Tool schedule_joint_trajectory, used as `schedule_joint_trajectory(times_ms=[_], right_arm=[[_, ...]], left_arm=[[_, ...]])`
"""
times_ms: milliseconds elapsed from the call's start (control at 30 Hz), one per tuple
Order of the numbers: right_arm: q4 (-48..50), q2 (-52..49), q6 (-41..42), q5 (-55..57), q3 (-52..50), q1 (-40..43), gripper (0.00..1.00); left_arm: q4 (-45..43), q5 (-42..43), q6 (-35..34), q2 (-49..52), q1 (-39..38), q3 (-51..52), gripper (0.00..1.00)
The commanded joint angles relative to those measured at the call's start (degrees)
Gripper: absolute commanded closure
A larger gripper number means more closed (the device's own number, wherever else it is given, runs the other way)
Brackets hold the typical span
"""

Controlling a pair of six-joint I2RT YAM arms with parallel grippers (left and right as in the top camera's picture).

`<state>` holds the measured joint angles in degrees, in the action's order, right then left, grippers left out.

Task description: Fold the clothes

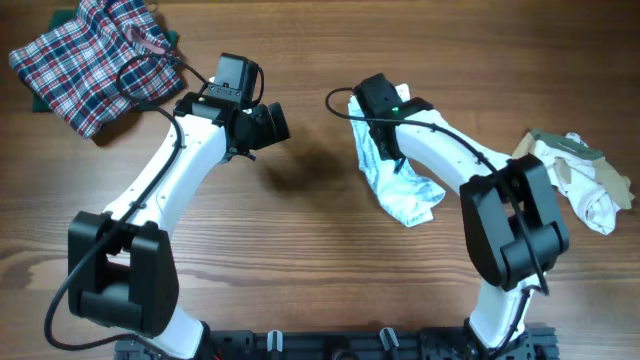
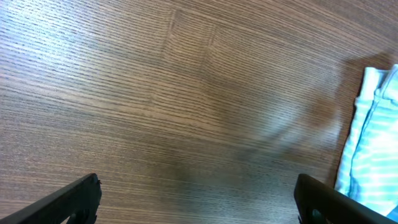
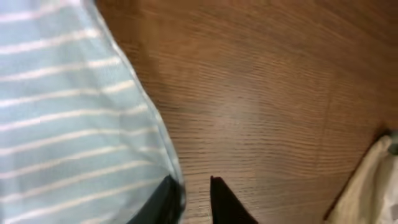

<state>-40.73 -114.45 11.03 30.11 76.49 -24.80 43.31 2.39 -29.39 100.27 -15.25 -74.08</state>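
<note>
The striped garment's upper end (image 1: 366,131) (image 2: 380,140), beside my right gripper, is the next place my left gripper should go to and close on the cloth.
The pale blue-white striped garment (image 1: 405,190) lies crumpled on the wooden table, right of centre. My right gripper (image 1: 385,150) is over its upper end. In the right wrist view the striped cloth (image 3: 62,93) fills the left side and its edge lies against the left finger. The fingers of the right gripper (image 3: 196,183) stand a narrow gap apart, with bare wood between them. My left gripper (image 1: 275,122) hovers left of the garment, wide open and empty (image 2: 199,199). The garment's edge (image 2: 373,143) shows at the right of the left wrist view.
A red-white-blue plaid garment (image 1: 90,60) lies at the back left on a dark green cloth (image 1: 40,100). A beige and white pile (image 1: 580,175) lies at the right edge and also shows in the right wrist view (image 3: 373,186). Bare wood lies between the arms.
</note>
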Motion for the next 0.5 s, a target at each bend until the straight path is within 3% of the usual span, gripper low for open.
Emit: schedule_joint_trajectory(times_ms=[0,33,100,200,267,300,333,467], right_arm=[[-0.48,3.98,2.1,2.05,1.75,0.02,0.54],[-0.9,4.5,2.05,2.08,1.75,0.02,0.43],[-1.97,5.46,2.08,2.08,1.75,0.02,0.36],[-4.61,7.28,4.76,0.7,1.95,0.02,0.37],[-5.95,8.63,5.66,-5.97,2.05,0.02,0.51],[-6.08,9.22,5.14,-11.78,2.05,0.02,0.66],[-6.25,9.9,-0.76,-25.75,2.05,0.02,0.83],[-8.68,9.81,-1.81,-30.03,1.31,0.02,0.96]], left_arm=[[0.02,-0.59,0.7,-0.94,0.31,0.15,0.0],[0.02,-0.59,0.7,-0.94,0.31,0.15,0.0],[0.02,-0.59,0.7,-0.94,0.31,0.15,0.0],[0.02,-0.59,0.7,-0.94,0.31,0.15,0.0],[0.02,-0.59,0.7,-0.94,0.31,0.15,0.0],[0.02,-0.59,0.7,-0.94,0.31,0.15,0.0],[-0.09,-0.59,0.68,-0.94,0.31,0.15,0.0],[0.09,-0.59,0.7,-0.94,0.31,0.15,0.0]])
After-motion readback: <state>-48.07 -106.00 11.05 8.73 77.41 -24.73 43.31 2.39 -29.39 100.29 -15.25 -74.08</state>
